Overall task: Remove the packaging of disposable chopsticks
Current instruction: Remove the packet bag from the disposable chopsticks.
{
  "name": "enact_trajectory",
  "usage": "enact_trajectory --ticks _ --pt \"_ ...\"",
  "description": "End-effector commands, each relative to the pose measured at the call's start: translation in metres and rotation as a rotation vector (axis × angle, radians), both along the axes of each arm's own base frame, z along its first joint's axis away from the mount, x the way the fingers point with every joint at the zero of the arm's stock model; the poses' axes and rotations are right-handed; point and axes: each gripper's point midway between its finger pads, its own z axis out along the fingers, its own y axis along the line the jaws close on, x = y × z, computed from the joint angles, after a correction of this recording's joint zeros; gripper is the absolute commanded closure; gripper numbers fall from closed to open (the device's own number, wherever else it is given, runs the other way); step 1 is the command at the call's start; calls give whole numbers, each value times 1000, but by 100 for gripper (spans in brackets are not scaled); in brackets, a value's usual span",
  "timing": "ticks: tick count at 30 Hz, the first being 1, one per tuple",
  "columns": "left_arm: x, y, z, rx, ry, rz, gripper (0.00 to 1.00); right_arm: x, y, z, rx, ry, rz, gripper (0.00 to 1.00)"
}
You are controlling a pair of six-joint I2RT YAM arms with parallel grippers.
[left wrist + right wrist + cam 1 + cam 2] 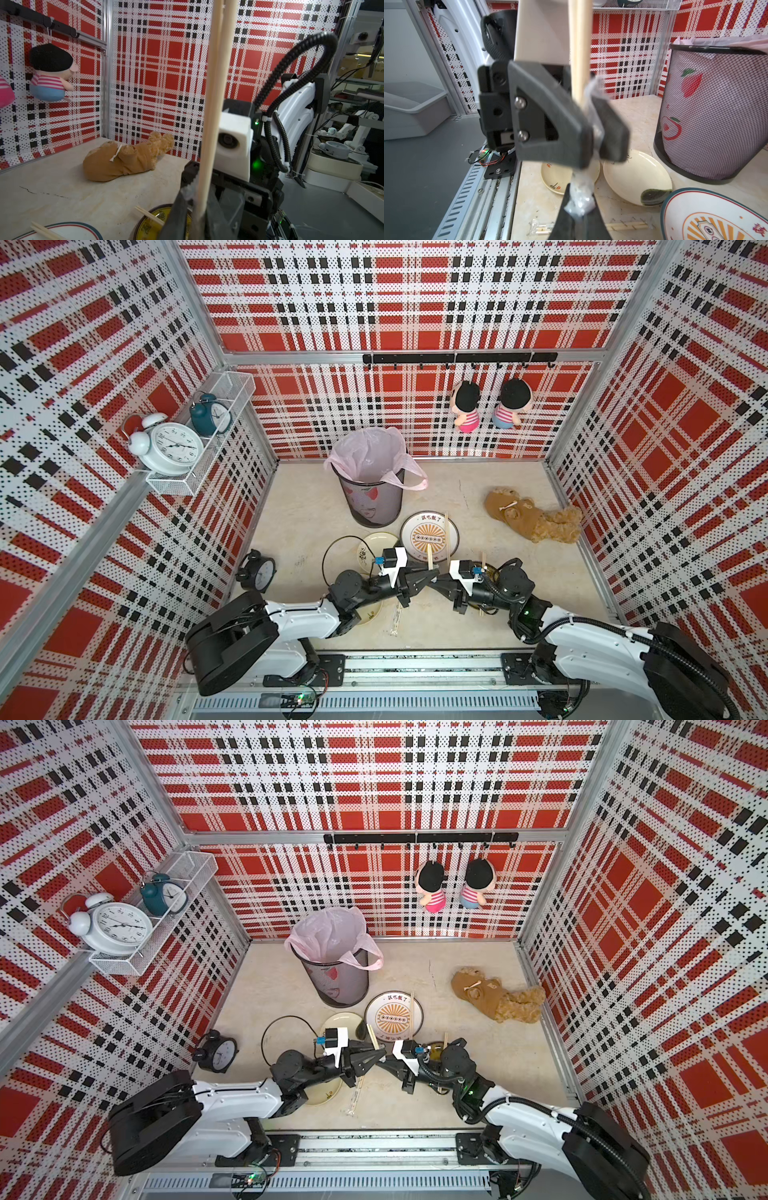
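Next, I open my right gripper, which holds the bunched packaging below the chopsticks, and take the exposed chopsticks higher up [429, 555], leaving the packaging to my left gripper.
Both grippers meet above the middle of the table. My left gripper [432, 576] [198, 188] is shut on a pair of disposable chopsticks [216, 83] [579, 52], whose pale bare sticks rise from its jaws. The clear packaging [580, 200] hangs crumpled below the left gripper [596, 133], and my right gripper [441, 578] [579, 206] is shut on its bunched end. Another wrapped pair [397, 616] [627, 226] lies flat on the table under the arms. Bare chopsticks rest on the patterned plate [448, 539] and on the yellow dish [483, 560].
A black mesh bin with a pink liner [376, 489] stands behind the plates. Two cream plates [633, 176] lie near the left arm. A brown teddy bear [532, 516] lies at the right, and a black alarm clock [257, 570] at the left.
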Motion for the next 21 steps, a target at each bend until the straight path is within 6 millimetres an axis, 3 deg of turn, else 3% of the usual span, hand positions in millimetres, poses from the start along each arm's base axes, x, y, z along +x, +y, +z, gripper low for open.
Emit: enact_trajectory --ticks 1,10,13,15,21 --pt "6 1 -25 57 72 17 100 -6 3 42 99 -121 36 100" --pt "7 4 -26 56 73 20 100 -3 3 30 73 -86 18 100" --pt "8 12 -19 29 69 -5 100 4 -2 21 54 -40 -37 30" --pt "8 17 -16 17 62 -13 100 11 -9 20 58 -9 -98 1" --pt "10 21 -24 57 44 16 100 18 -20 42 92 -10 -96 0"
